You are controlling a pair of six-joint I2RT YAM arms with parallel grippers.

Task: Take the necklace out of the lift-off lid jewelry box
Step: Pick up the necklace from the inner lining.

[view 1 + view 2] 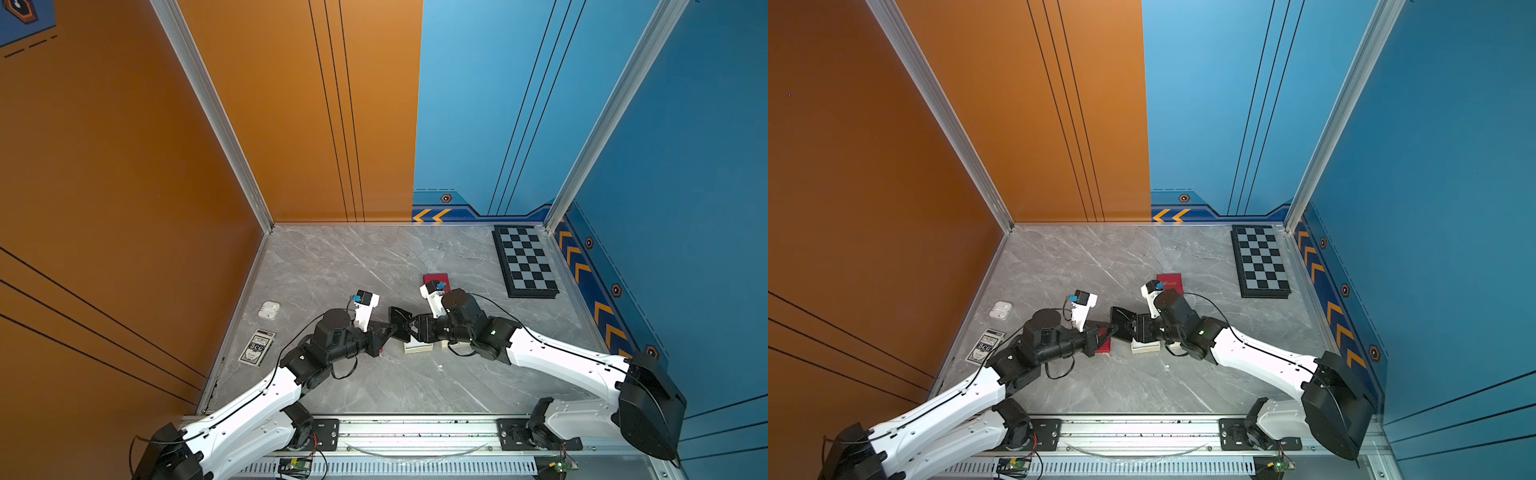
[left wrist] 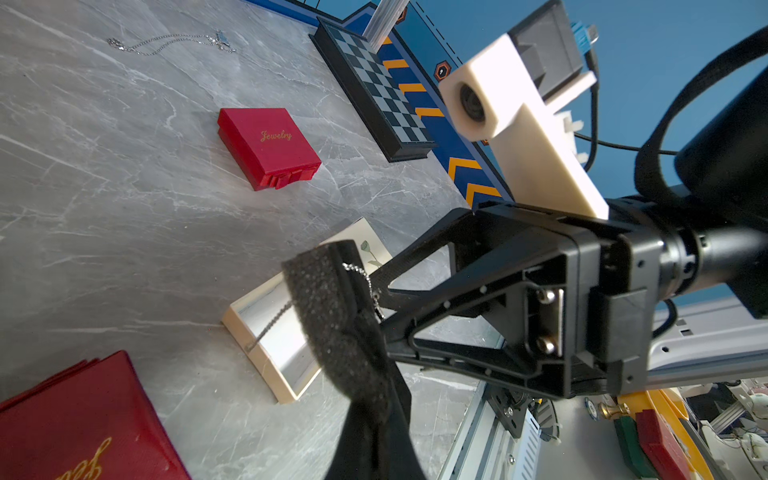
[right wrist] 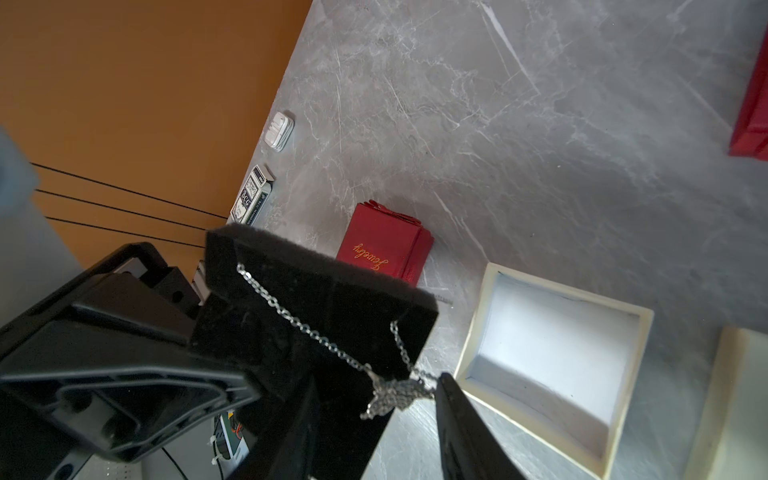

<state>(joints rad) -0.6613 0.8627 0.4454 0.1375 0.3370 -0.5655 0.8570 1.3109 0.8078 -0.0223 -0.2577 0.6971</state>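
The necklace's chain is still caught in the black foam insert, so the robot's right gripper will pinch the hanging pendant [image 3: 395, 396] and pull away while the left gripper keeps hold of the insert.
My left gripper [image 2: 374, 436] is shut on a black foam insert [image 3: 332, 291] and holds it up above the table. The silver necklace [image 3: 299, 322] lies across the insert, and its pendant [image 3: 390, 392] hangs off the edge. My right gripper [image 3: 382, 415] is open, with one finger on each side of the pendant. In both top views the two grippers meet at the insert [image 1: 400, 316]. Below them the cream jewelry box base [image 3: 478, 332] stands empty on the table. Its cream lid [image 2: 365, 245] lies beside it.
One red "Jewelry" box [image 2: 270, 145] sits farther back and another [image 3: 382, 245] lies under my left arm. A second silver chain [image 2: 166, 41] lies near the back wall. A chessboard [image 1: 525, 262] is at the back right. An earbud case [image 1: 269, 309] and a card deck [image 1: 257, 347] are at the left.
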